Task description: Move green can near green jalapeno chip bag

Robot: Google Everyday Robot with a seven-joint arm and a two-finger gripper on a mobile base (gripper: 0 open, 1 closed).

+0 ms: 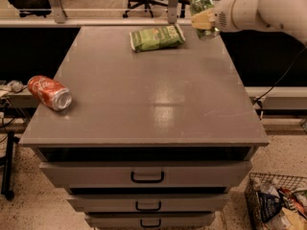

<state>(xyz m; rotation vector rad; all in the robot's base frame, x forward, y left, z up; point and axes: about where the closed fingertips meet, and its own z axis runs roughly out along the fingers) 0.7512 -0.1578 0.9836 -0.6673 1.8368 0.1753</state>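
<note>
Next, my gripper releases the green can on the cabinet top (194, 48), beside the end of the chip bag that is nearest my arm.
The green can (201, 5) is held in my gripper (205, 19) in the air above the far right corner of the grey cabinet top (153, 95). The gripper is shut on the can, its pale fingers (203, 20) across the can's lower half. The green jalapeno chip bag (156, 37) lies flat near the far edge of the top, just left of the can and below it. My white arm (261, 8) reaches in from the upper right.
A red-orange can (49, 92) lies on its side at the left edge of the top. Drawers with dark handles (147, 177) face me. A wire basket of packets (278, 205) stands on the floor at lower right. Office chairs stand behind.
</note>
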